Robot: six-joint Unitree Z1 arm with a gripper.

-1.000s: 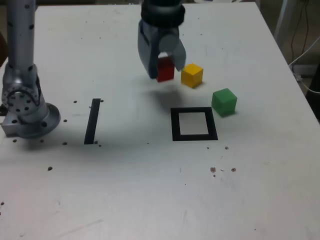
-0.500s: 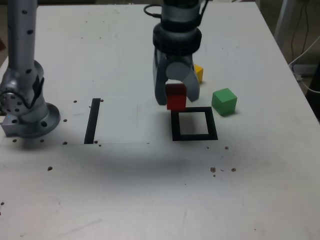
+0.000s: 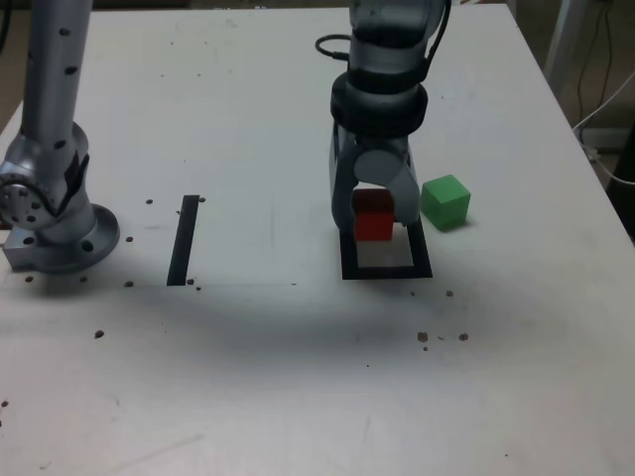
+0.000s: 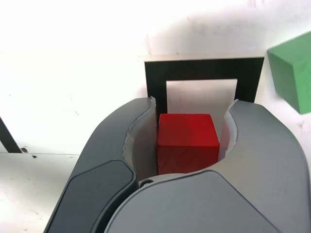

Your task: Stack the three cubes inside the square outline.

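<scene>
I will let the red cube go on the white patch in the middle of the black square outline (image 3: 379,239) (image 4: 197,137). The red cube is held just above the outline.
My gripper (image 3: 375,220) is shut on the red cube (image 3: 374,216), holding it just above the square outline (image 3: 348,260). In the wrist view the red cube (image 4: 187,141) sits between the two grey fingers (image 4: 121,145), with the square outline (image 4: 156,80) right beyond it. The green cube (image 3: 444,201) rests on the table to the exterior view's right of the outline; it shows at the edge of the wrist view too, green cube (image 4: 294,77). The yellow cube is hidden behind the arm.
A straight black strip (image 3: 184,239) lies on the white table toward the exterior view's left. The arm's grey base (image 3: 50,213) stands at the far left. Small dark specks dot the tabletop (image 3: 298,377).
The gripper has carried the red cube from beside the yellow cube toward the camera and down, to just over the square outline. The arm now hides the yellow cube.
</scene>
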